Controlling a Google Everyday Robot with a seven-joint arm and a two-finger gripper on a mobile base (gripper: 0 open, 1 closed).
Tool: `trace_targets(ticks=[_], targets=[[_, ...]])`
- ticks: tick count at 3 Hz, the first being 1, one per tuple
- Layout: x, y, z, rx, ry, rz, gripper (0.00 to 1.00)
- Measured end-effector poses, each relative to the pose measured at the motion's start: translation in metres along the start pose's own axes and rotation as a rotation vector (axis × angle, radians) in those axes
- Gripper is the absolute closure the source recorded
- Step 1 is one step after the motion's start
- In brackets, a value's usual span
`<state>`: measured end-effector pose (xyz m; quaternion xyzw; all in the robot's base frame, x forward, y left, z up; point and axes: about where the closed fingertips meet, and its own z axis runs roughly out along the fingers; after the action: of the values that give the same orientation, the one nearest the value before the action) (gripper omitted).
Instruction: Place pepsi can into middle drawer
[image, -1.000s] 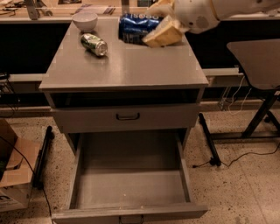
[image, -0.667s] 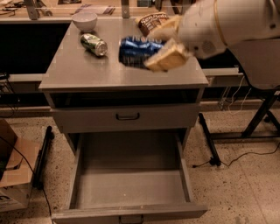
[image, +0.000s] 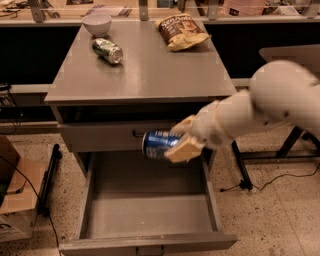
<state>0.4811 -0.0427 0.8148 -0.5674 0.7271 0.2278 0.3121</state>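
Observation:
My gripper needs to release the pepsi can, coming to rest near the centre of the open middle drawer's grey bottom (image: 155, 199). The can now hangs in the air over that drawer.
My gripper (image: 179, 140) is shut on the pepsi can (image: 157, 144), a small blue can held on its side. It hangs in the air in front of the cabinet, over the back right part of the open middle drawer (image: 145, 207). That drawer is pulled far out at the bottom and its plain grey inside holds nothing. My white arm (image: 260, 110) reaches in from the right.
On the cabinet top (image: 145, 75) lie a green-and-silver can (image: 107, 50), a white bowl (image: 97, 23) and a chip bag (image: 181, 31). The shallower drawer (image: 100, 136) above is closed. A cardboard box (image: 15, 200) stands on the floor at left, a table (image: 290, 55) at right.
My gripper has carried the pepsi can from above the cabinet top down and forward, past the front edge, to a spot over the open middle drawer.

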Motion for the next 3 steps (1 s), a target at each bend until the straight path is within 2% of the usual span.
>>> trace_targets(ticks=[1,2,3], targets=[[0.093,0.03,0.116,-0.198,0.139,0.171,1.0],[0.098,0.027,0.121,-0.195,0.141,0.183,1.0],[0.118,0.016,0.147,-0.182,0.152,0.239,1.0]])
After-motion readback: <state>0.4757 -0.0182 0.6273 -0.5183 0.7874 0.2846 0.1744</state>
